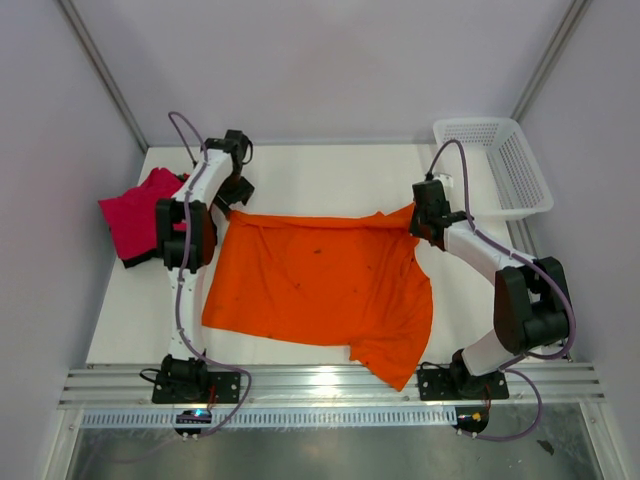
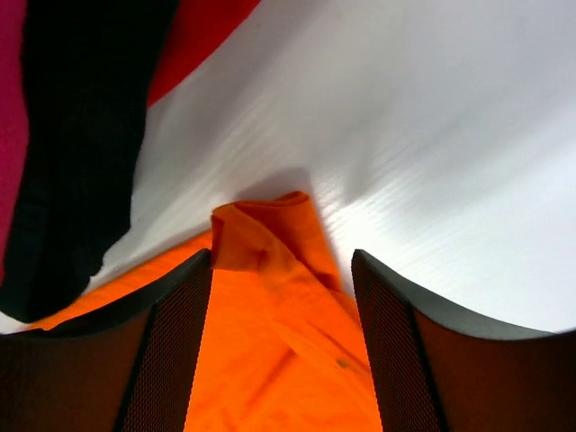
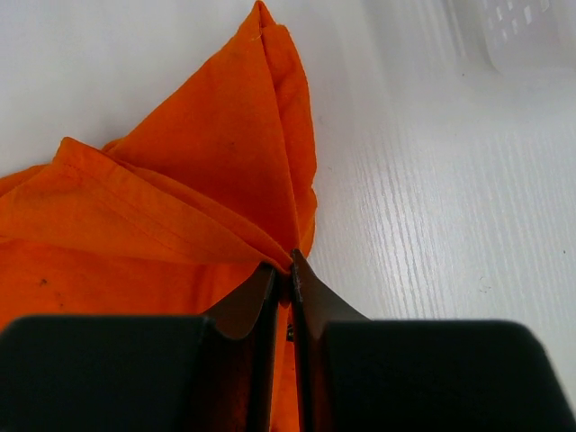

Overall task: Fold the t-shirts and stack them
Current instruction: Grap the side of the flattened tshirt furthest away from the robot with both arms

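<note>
The crumpled corner of the orange t-shirt is lying loose in my open left gripper, so next I pinch the corner's fold point(image 2: 281, 263) with that left gripper before both grippers lift.
The orange t-shirt point(image 1: 320, 285) lies spread across the middle of the table, its lower right part hanging over the near edge. My left gripper point(image 1: 228, 205) is open over the shirt's far left corner point(image 2: 270, 243), the cloth lying between the jaws. My right gripper point(image 1: 418, 222) is shut on the shirt's far right corner point(image 3: 225, 171), pinching a fold of cloth. The magenta-pink t-shirt point(image 1: 135, 215) lies bunched at the far left on top of the black t-shirt point(image 1: 135, 262). The black one also shows in the left wrist view point(image 2: 81, 135).
A white mesh basket point(image 1: 500, 165) stands at the far right corner, its corner showing in the right wrist view point(image 3: 526, 36). White table point(image 1: 320, 175) runs behind the shirt. Grey walls close in the sides and back.
</note>
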